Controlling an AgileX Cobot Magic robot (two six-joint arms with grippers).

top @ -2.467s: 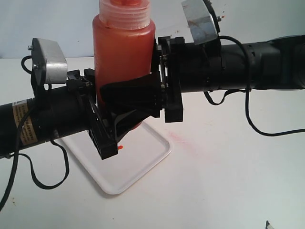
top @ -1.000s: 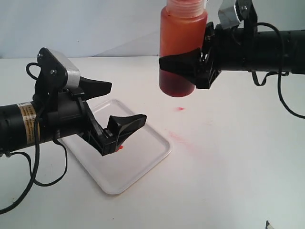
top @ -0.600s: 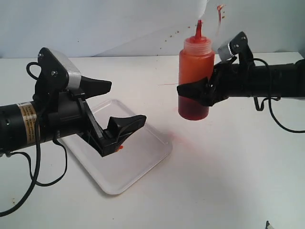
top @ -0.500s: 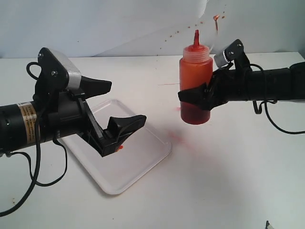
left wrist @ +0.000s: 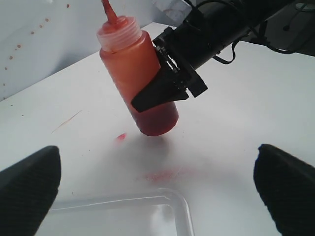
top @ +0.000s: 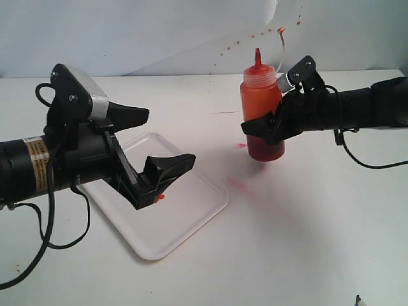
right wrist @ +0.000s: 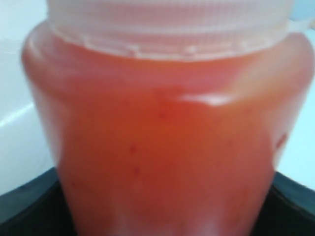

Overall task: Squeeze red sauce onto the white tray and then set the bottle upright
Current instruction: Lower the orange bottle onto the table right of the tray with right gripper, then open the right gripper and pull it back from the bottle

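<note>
Next, I stand the bottle upright on the table (top: pixel 262 171) just behind the pale pink smear, using my right gripper.
The bottle (top: pixel 261 118) is close to upright, red nozzle up, right of the white tray (top: pixel 191 213), its base at or just above the table. My right gripper (top: pixel 262 131) is shut on its body from the right. The orange-red body (right wrist: pixel 167 142) fills the right wrist view. My left gripper (top: pixel 169 136) hangs open over the tray, holding nothing. A small blob of red sauce (top: pixel 159 197) lies on the tray under its lower finger. In the left wrist view the bottle (left wrist: pixel 140 78) leans slightly beyond the tray's corner (left wrist: pixel 182 211).
A pale pink smear (top: pixel 237 185) and a small red spot (top: pixel 241 145) mark the table between tray and bottle. Red specks (top: pixel 280 29) dot the back wall. The left arm's body and cable (top: pixel 38 166) lie along the table's left side.
Both grippers held the bottle over the tray; the left one let go and stayed open there. The right one carried the bottle right and lowered it to the table.
</note>
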